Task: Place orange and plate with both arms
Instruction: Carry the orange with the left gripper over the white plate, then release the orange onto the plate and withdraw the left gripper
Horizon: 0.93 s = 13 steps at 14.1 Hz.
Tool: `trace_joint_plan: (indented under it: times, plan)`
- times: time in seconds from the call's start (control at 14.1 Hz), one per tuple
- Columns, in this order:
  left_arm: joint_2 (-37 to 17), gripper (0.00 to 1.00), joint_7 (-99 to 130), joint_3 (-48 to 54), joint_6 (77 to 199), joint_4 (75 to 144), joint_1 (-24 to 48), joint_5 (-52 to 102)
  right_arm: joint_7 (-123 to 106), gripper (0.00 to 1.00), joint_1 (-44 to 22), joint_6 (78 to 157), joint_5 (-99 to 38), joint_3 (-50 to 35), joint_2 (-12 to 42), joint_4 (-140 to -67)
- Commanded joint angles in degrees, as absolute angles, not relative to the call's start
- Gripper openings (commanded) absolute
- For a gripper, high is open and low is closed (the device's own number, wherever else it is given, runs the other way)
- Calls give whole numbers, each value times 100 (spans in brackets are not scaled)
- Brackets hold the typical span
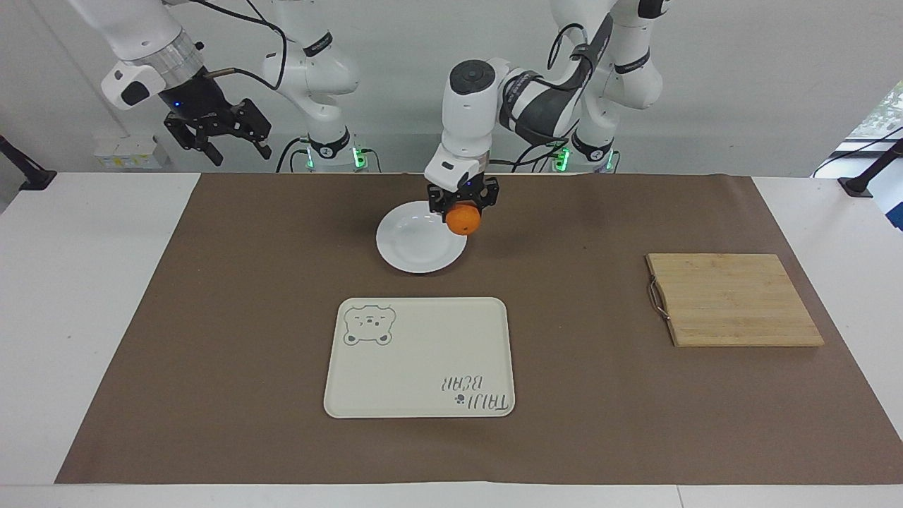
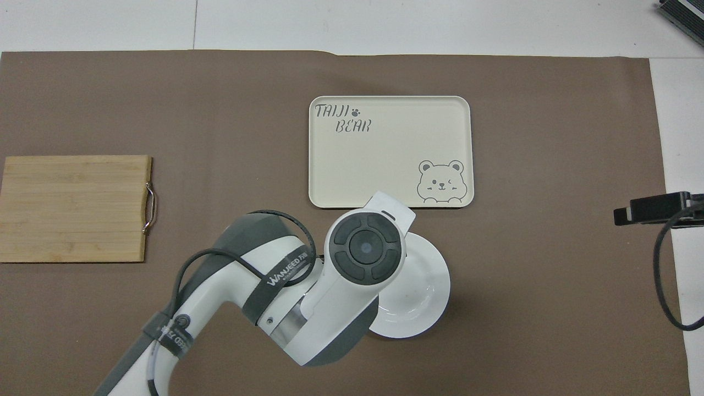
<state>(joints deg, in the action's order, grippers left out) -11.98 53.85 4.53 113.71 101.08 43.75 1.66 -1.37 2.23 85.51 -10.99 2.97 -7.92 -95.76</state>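
Observation:
The robot's left hand needs to release the orange, now over the plate's rim, in the middle of the white plate (image 2: 402, 291).
In the facing view my left gripper (image 1: 463, 209) is shut on the small orange (image 1: 463, 219) and holds it in the air over the rim of the white plate (image 1: 416, 243), on the side toward the left arm's end. From overhead the left arm covers the orange and part of the plate (image 2: 426, 291). My right gripper (image 1: 217, 147) waits open, raised above the table edge at the right arm's end; only its tip (image 2: 649, 208) shows in the overhead view.
A cream rectangular tray with a bear drawing (image 1: 420, 356) lies farther from the robots than the plate. A bamboo cutting board (image 1: 734, 299) rests toward the left arm's end. A brown mat (image 1: 211, 317) covers the table.

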Motion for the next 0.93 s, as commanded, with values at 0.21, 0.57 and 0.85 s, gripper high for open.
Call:
trace_joint_plan:
  times: [0.21, 0.57, 0.85]
  plan:
    - [-1116, 0, 5809, 351, 12085, 10582, 4843, 176, -97, 100, 299, 8622, -1301, 290, -967, -9791]
    - [-1309, 0, 5941, 334, 12498, 10828, 5184, 158, -298, 100, 412, 8744, -1722, 308, -967, -9922]
    - [-1712, 0, 6178, 334, 12822, 10837, 5440, 71, -965, 100, 658, 8824, -2240, 351, -1081, -10273]
